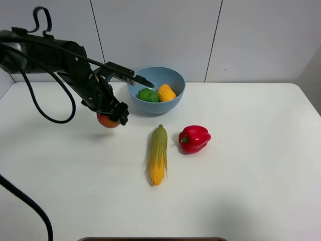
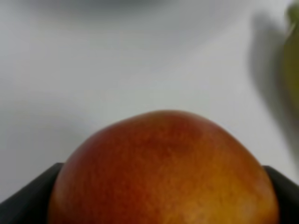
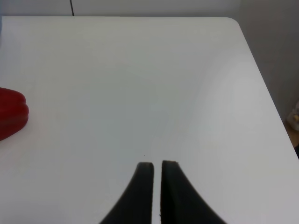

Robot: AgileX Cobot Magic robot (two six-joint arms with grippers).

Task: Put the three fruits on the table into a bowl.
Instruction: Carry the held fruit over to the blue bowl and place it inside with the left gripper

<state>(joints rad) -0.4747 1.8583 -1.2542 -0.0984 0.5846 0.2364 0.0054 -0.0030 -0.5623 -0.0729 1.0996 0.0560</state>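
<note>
Next, I let go of the round red-yellow fruit with my left gripper just behind the green fruit in the light-blue bowl [image 1: 151,79].
My left gripper [image 1: 111,118] is shut on the round red-yellow fruit [image 1: 106,121] and holds it just over the table [image 1: 60,175], left of the light-blue bowl [image 1: 176,80]. In the left wrist view that fruit [image 2: 163,172] fills the lower half, with a dark finger [image 2: 25,203] at each side of it. The green fruit [image 1: 148,95] and the orange-yellow fruit [image 1: 166,92] lie side by side inside the bowl. My right gripper [image 3: 156,164] shows only in its wrist view, shut with nothing in it, over bare table [image 3: 140,84].
A corn cob [image 1: 158,154] lies lengthwise in front of the bowl, with a red bell pepper [image 1: 194,138] just right of it. The pepper's edge [image 3: 11,112] shows in the right wrist view. The left arm's black cable [image 1: 45,113] loops over the table's left side.
</note>
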